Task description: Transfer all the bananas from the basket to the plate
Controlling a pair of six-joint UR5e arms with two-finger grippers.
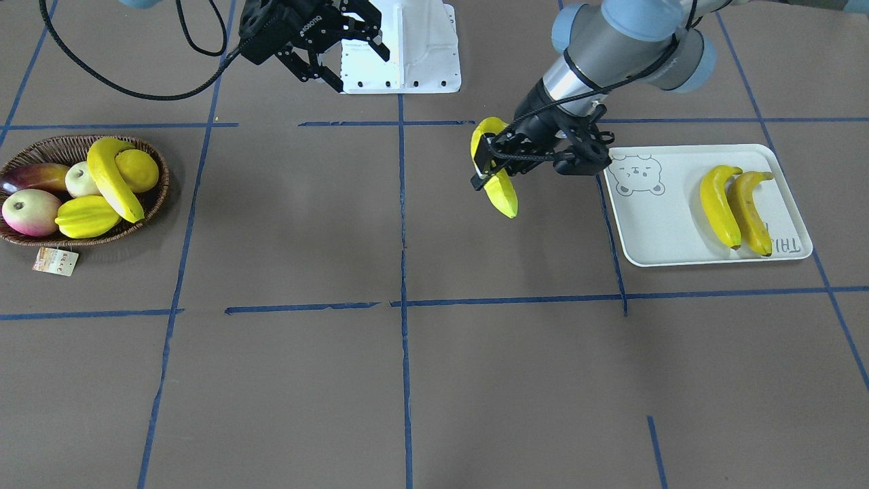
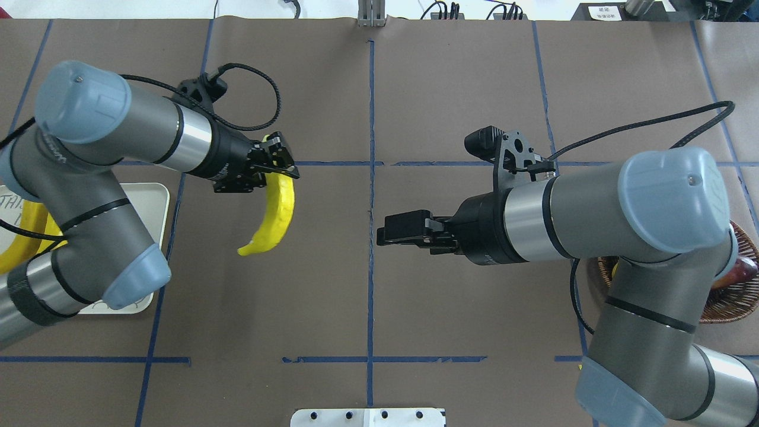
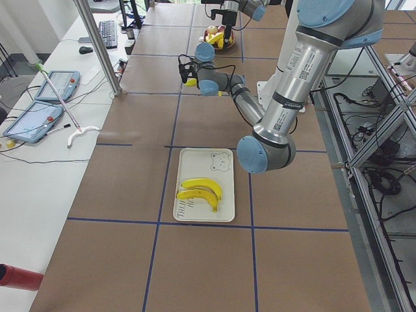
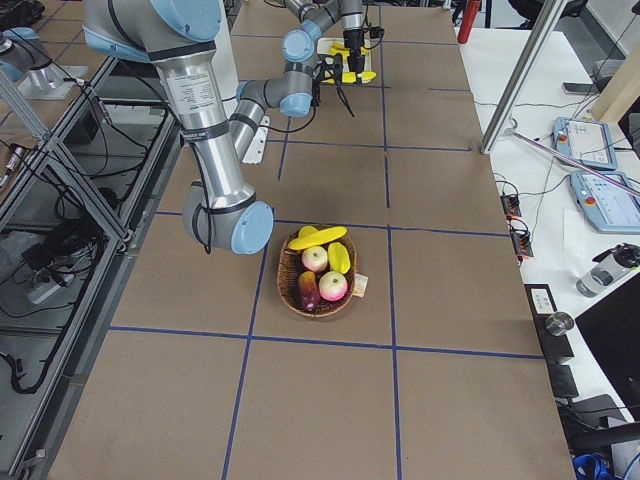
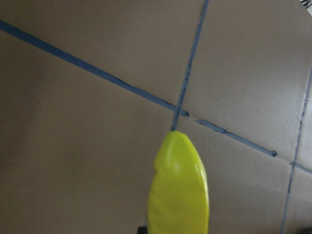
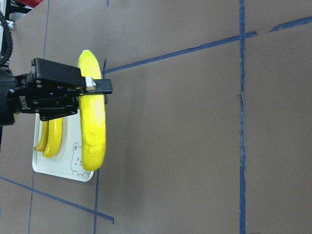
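The robot's left gripper should release the yellow banana on the white plate point(image 1: 690, 206), between the bear print and the two bananas.
My left gripper point(image 1: 490, 163) is shut on a yellow banana point(image 1: 501, 192), held in the air over the brown table just beside the plate's bear-print end. From overhead, the banana point(image 2: 276, 210) hangs curved from that gripper point(image 2: 278, 163). Two more bananas point(image 1: 718, 204) point(image 1: 750, 210) lie side by side on the white plate point(image 1: 658, 231). One banana point(image 1: 112, 178) rests across the fruit in the wicker basket point(image 1: 157, 197) at the other end. My right gripper point(image 1: 360, 68) hovers open and empty near the robot base, pointing toward the left gripper point(image 6: 95, 85).
The basket also holds a lemon point(image 1: 138, 170), a starfruit point(image 1: 87, 217), a pale apple point(image 1: 83, 180) and two reddish fruits point(image 1: 30, 210). A paper tag point(image 1: 56, 261) lies beside it. A white mounting plate point(image 1: 421, 47) sits at the robot's base.
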